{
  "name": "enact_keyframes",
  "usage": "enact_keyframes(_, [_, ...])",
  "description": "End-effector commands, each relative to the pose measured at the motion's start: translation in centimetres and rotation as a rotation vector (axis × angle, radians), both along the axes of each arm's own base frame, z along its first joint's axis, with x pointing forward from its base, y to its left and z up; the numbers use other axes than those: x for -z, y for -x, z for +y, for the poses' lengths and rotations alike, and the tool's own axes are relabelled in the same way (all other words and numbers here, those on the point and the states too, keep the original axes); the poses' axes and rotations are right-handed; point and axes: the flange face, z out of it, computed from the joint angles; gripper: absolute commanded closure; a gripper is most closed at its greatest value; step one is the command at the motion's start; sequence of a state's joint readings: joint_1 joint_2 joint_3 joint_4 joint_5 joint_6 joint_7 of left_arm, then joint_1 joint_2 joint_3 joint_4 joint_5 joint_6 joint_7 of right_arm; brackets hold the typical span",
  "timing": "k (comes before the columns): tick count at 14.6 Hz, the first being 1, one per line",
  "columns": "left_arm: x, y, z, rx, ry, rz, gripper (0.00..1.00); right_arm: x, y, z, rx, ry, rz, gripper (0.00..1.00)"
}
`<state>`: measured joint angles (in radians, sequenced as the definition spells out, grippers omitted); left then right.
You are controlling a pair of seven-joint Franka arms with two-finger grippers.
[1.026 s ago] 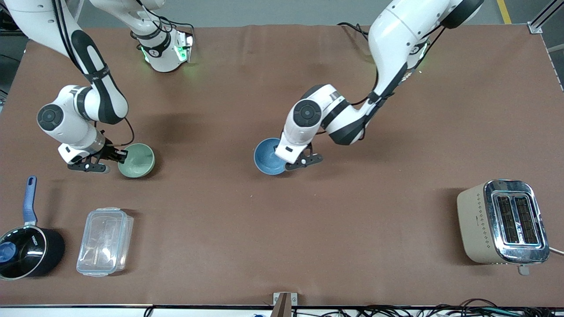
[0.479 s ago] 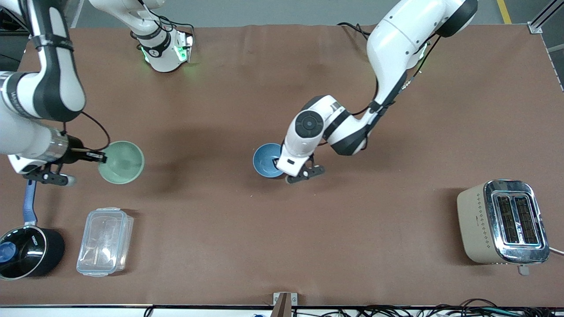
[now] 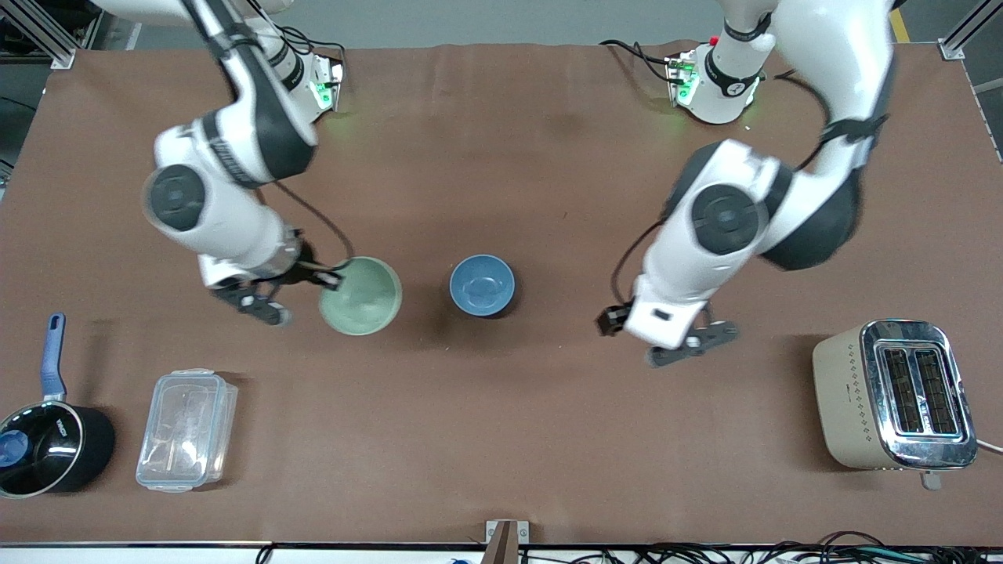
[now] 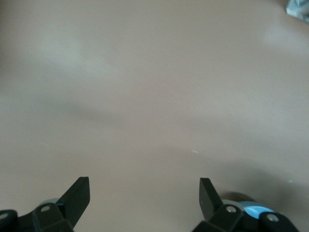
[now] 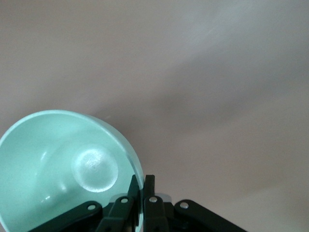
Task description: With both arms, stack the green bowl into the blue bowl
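My right gripper needs to let go of the green bowl so that it is nested inside the upright blue bowl (image 3: 481, 283) near the middle of the table.
The blue bowl (image 3: 482, 284) stands upright on the brown table near its middle, with nothing holding it. My right gripper (image 3: 329, 282) is shut on the rim of the green bowl (image 3: 361, 296) and holds it above the table, beside the blue bowl toward the right arm's end. In the right wrist view the fingers (image 5: 136, 186) pinch the green bowl's (image 5: 67, 169) rim, one inside and one outside. My left gripper (image 3: 613, 319) is open and empty, up over bare table between the blue bowl and the toaster. The left wrist view shows it (image 4: 145, 186) with only table between its fingers.
A beige and chrome toaster (image 3: 893, 395) stands toward the left arm's end, nearer the front camera. A clear plastic container (image 3: 186, 429) and a black saucepan with a blue handle (image 3: 47, 446) stand toward the right arm's end, near the front edge.
My right gripper lifted the green bowl and carried it toward the blue bowl. My left gripper let go of the blue bowl, rose and moved away toward the toaster.
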<state>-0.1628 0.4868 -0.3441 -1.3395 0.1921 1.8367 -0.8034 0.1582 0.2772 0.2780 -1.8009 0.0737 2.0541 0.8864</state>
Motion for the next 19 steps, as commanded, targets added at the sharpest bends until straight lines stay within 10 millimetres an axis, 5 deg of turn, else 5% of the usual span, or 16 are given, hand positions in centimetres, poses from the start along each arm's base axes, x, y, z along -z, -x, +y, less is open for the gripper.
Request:
enact_keyframes(1, [-5.3,0.8,6.4,0.099,-0.069,0.005,0.0,2.6,1.5,6.3,0.074,-0.002,0.0,1.0])
enact_keyframes(4, [-10.0,2.0,12.8,0.254,-0.081,0.039,0.0,6.5,4.1,12.3,0.114,0.026,-0.019,1.0])
enact_keyframes(8, [-14.1,6.7,17.8,0.285,-0.039,0.075,0.0,10.8,6.7,16.3,0.134,0.068,-0.029,1.0])
enact_keyframes(10, [-15.3,8.7,19.8,0.287,0.015,0.063,0.0,11.4,7.0,16.8,0.141,0.069,-0.029,0.99])
enact_keyframes(14, [-16.9,10.9,20.6,0.345,0.004,0.051,0.0,13.0,7.8,17.0,0.124,0.086,-0.015,0.99])
enact_keyframes(19, [-17.0,11.0,20.5,0.348,0.003,0.049,0.0,14.1,7.6,16.8,0.113,0.1,-0.02,0.99])
